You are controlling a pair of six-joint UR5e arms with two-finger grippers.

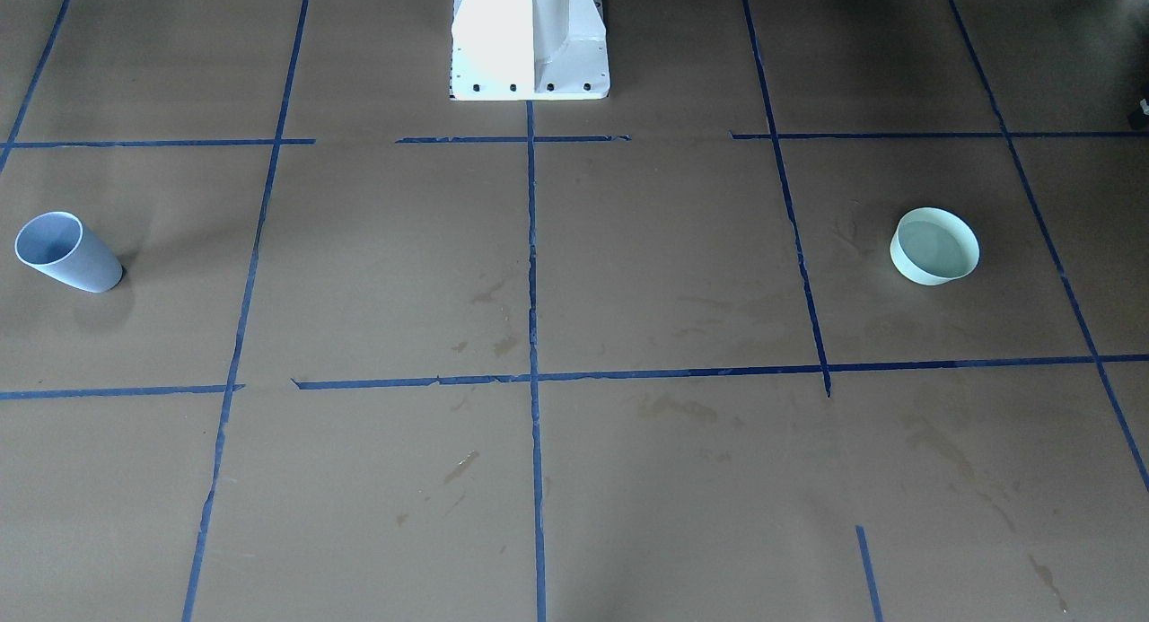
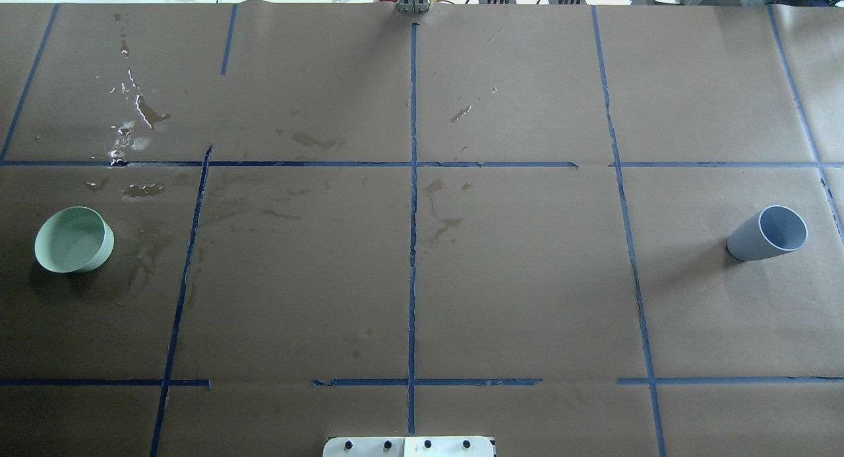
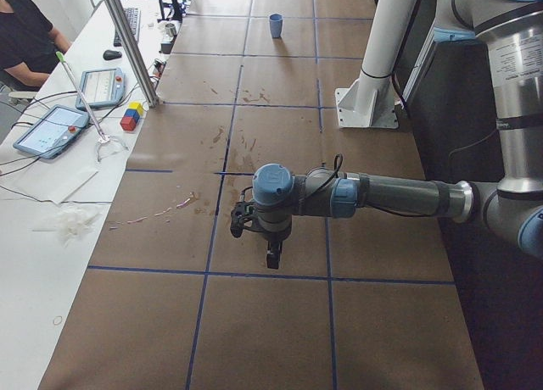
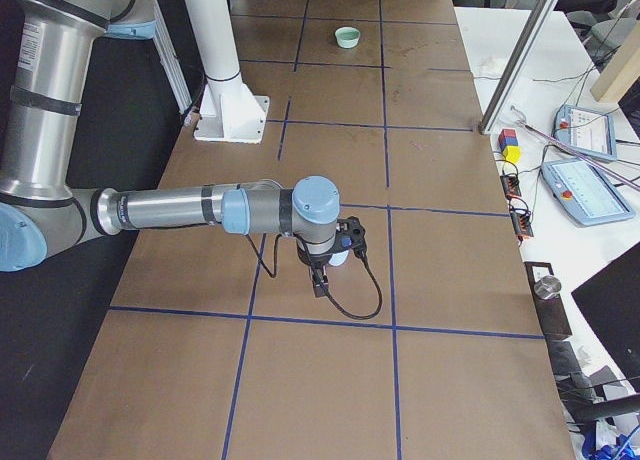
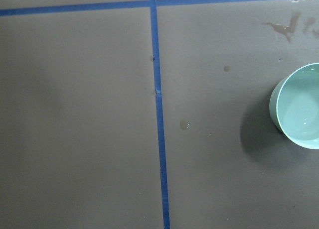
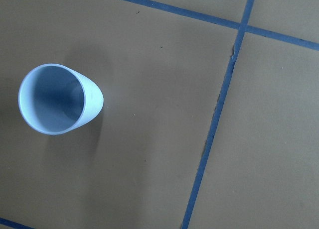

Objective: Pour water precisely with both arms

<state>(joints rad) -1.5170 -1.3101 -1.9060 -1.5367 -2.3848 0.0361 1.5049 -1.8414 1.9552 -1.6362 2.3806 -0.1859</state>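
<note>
The pale green bowl has a rim (image 1: 976, 251) (image 5: 277, 114). Next, I close my left gripper on it, at the side that is farthest from the blue-grey cup.
A pale green bowl (image 2: 104, 247) stands at the table's left end, and it holds some clear water. A blue-grey cup (image 2: 752, 241) stands at the right end. My left arm (image 3: 399, 195) hangs over the bowl's area with its gripper (image 3: 273, 259) pointing down. The bowl (image 5: 273, 102) lies at the right edge of the left wrist view. My right arm (image 4: 180, 210) holds its gripper (image 4: 320, 283) beside the cup (image 6: 92, 97). No fingers show in either wrist view. Whether either gripper is open or shut I cannot tell.
Spilled wet patches (image 2: 135, 117) glint on the brown paper beyond the bowl. Blue tape lines (image 2: 413, 180) grid the table. The white pedestal base (image 1: 530, 39) stands at the robot's edge. A person (image 3: 21, 34), tablets and coloured blocks (image 3: 131, 114) sit along the far side.
</note>
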